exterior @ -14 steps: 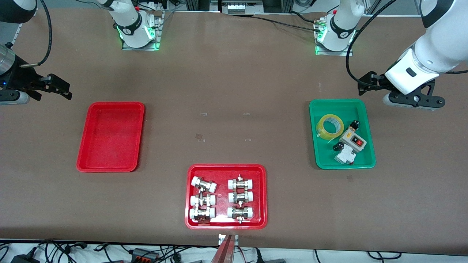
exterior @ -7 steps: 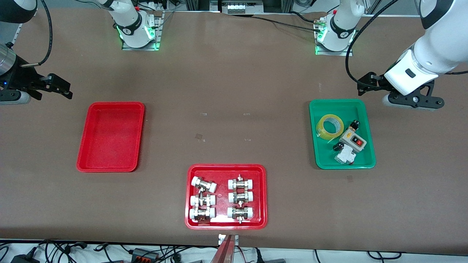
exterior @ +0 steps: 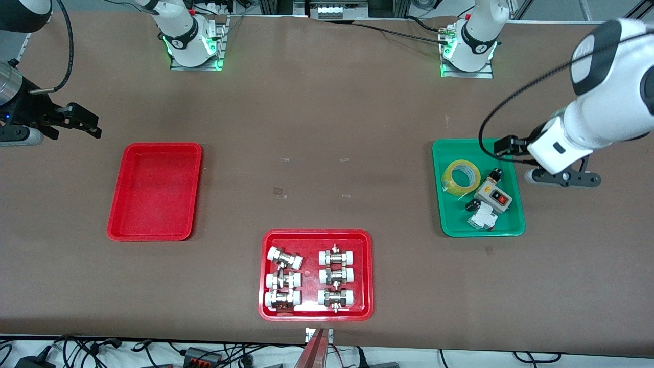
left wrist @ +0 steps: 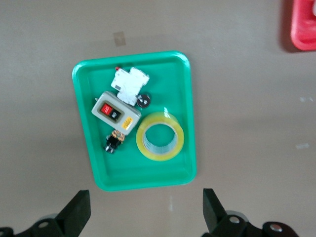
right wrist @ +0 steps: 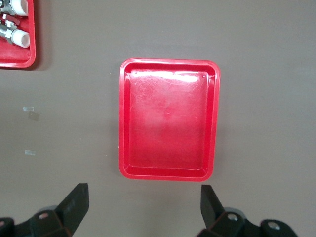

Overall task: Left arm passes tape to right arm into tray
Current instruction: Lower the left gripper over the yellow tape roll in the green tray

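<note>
The robot's left gripper should close on the yellow tape's side (exterior: pixel 475 174) (left wrist: pixel 141 144) toward the far end of the grey switch box, with one finger inside the hole of the tape.
The yellow tape (exterior: pixel 448 185) lies flat in the green tray (exterior: pixel 449 230), in the part farther from the front camera. My left gripper (exterior: pixel 511 148) hangs open above that tray's edge on the robot-base side, with nothing between its fingers. In the left wrist view the tape (left wrist: pixel 141 139) and green tray (left wrist: pixel 148 177) sit just ahead of the left gripper (left wrist: pixel 145 212). The plain red tray (exterior: pixel 153 191) is empty at the right arm's end of the table. My right gripper (exterior: pixel 87 125) waits open in the air beside it. The right wrist view shows the red tray (right wrist: pixel 168 123) ahead of the right gripper (right wrist: pixel 143 207).
The green tray also holds a grey switch box (exterior: pixel 493 197), a white breaker (exterior: pixel 483 220) and small black parts. A second red tray (exterior: pixel 311 240) with several white-capped metal fittings lies nearest the front camera, mid-table. Both arm bases stand along the table's back edge.
The left arm has swung down and toward the front camera, bringing its open gripper from beside the green tray to over that tray's edge. The right arm has not moved.
</note>
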Controlling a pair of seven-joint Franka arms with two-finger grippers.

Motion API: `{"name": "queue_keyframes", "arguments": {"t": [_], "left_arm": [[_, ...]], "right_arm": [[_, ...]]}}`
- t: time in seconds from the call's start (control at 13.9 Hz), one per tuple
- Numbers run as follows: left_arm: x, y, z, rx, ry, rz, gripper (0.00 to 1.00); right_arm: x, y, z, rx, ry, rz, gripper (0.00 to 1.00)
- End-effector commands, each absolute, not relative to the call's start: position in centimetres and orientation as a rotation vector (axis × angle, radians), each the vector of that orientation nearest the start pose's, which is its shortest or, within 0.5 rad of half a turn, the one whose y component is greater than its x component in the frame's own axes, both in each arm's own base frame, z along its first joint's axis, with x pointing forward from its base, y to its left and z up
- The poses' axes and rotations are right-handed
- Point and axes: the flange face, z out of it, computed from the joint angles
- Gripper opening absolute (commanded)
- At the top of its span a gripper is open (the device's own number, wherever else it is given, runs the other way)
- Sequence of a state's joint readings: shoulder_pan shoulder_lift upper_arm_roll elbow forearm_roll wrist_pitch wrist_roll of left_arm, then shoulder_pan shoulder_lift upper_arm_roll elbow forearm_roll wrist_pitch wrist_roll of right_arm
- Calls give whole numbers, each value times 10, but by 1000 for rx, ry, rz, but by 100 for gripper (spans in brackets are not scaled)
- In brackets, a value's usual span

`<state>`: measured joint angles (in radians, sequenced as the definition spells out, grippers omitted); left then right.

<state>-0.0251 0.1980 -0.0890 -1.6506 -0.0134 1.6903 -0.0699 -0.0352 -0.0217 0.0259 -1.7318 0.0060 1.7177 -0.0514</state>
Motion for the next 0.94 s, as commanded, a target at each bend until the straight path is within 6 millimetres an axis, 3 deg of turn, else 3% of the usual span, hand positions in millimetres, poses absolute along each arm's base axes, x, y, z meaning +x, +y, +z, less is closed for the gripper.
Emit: {"name": "queue_keyframes", "arguments": {"t": [0.0, 0.22, 0.36, 0.58, 0.86], "left_arm": [[597, -54, 407, -3151, 40, 230, 100], [559, -47, 323, -3158, 25, 140, 100], [543, -42, 294, -3159, 8, 140, 100], [534, -32, 268, -3157, -27, 185, 100], [538, -29, 246, -3163, -44, 164, 100]], "right_arm": [[553, -5, 575, -3141, -74, -14, 100], [555, -5, 572, -3139, -72, -10, 100], [557, -7, 568, -3140, -69, 0, 100], [557, -7, 569, -3140, -69, -10, 100], [559, -5, 570, -3139, -74, -22, 100]]}}
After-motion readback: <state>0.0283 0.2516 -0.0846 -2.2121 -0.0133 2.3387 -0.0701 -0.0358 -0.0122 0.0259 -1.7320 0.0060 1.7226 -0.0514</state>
